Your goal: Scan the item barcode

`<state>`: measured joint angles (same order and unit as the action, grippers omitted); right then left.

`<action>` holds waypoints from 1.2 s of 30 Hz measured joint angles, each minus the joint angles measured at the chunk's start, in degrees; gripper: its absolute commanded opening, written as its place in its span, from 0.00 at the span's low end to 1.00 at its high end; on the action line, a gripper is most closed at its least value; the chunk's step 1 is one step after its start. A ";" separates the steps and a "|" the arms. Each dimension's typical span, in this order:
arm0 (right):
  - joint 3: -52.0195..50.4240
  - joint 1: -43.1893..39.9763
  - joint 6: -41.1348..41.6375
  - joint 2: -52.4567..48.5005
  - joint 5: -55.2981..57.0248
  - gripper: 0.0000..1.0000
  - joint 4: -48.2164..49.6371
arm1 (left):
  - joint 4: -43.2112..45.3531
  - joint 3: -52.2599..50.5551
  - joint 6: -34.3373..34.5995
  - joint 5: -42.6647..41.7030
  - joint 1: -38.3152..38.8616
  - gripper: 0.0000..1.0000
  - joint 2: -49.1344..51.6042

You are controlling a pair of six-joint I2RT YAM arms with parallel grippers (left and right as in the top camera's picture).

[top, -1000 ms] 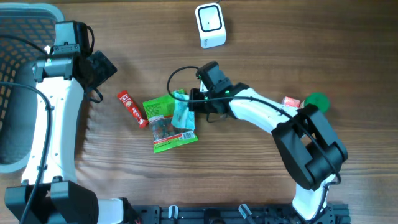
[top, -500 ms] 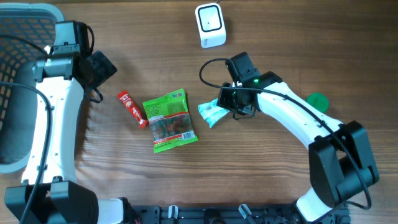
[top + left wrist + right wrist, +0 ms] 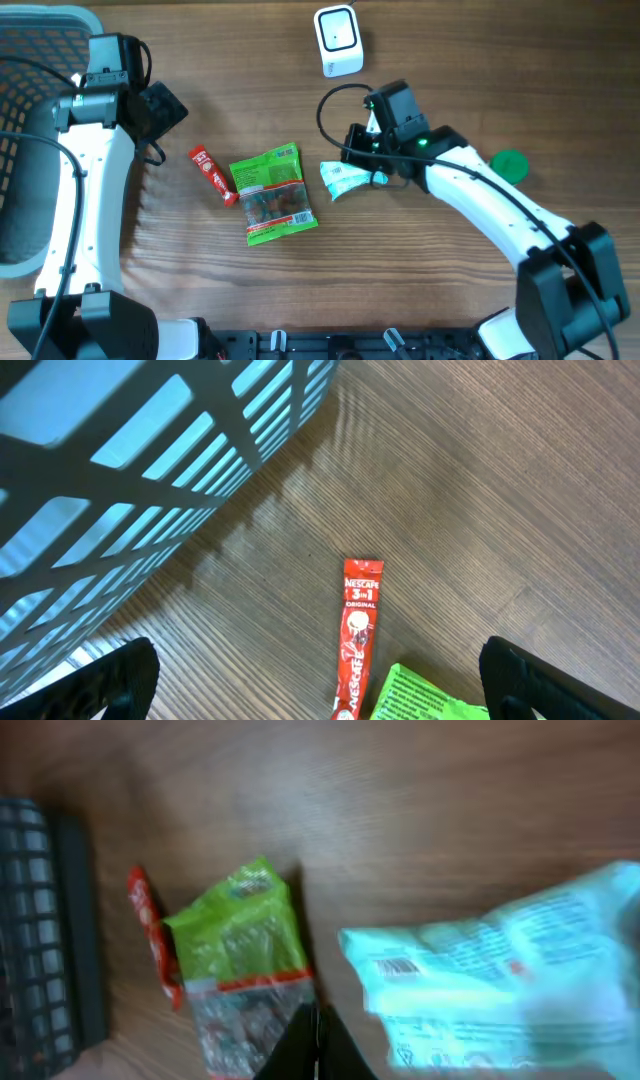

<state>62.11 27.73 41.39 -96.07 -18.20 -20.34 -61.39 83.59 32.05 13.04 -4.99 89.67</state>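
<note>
The right gripper's fingers are closed and empty beside the teal packet, so it should rise, open them and pinch the packet's end point(image 3: 610, 925) away from its barcode.
A teal wet-wipes packet point(image 3: 345, 180) lies on the wooden table just right of a green packet point(image 3: 272, 192). Its barcode faces up in the right wrist view point(image 3: 400, 967). My right gripper point(image 3: 374, 172) sits at the teal packet's right end. Its fingers point(image 3: 315, 1025) are shut together with nothing showing between them, and the teal packet point(image 3: 500, 970) is close beside them, on the right in the right wrist view. The white scanner point(image 3: 338, 40) stands at the back centre. My left gripper point(image 3: 320, 685) hangs open above a red Nescafe stick point(image 3: 358, 640), holding nothing.
A grey slatted basket point(image 3: 30, 150) fills the left edge, also seen in the left wrist view point(image 3: 120, 480). The red stick point(image 3: 212, 173) lies left of the green packet. A green round lid point(image 3: 510, 163) sits right of the right arm.
The right gripper moved right, taking the teal packet off the green packet onto bare table. Then it shifted slightly while the packet stayed put. The left arm has not moved.
</note>
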 measured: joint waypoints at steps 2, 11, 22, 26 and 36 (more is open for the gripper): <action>-5.40 0.04 1.42 -1.01 -1.73 0.04 8.55 | -0.04 0.00 0.00 0.02 0.00 1.00 0.00; -22.62 0.04 7.45 -1.75 -1.88 0.04 38.10 | -0.02 0.00 0.00 0.02 0.00 1.00 0.00; -22.86 0.20 12.81 -11.56 -3.08 0.04 47.82 | -0.02 0.00 0.00 0.02 0.00 1.00 0.00; -23.89 0.26 9.88 -8.00 -4.31 0.04 46.10 | -0.02 0.00 0.00 0.02 0.00 1.00 0.00; -23.82 1.68 6.43 2.01 -4.68 0.04 35.26 | -0.02 0.00 0.00 0.02 0.00 1.00 0.00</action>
<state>38.28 29.41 47.81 -94.06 -22.87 14.92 -61.41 83.59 32.05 13.06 -4.99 89.67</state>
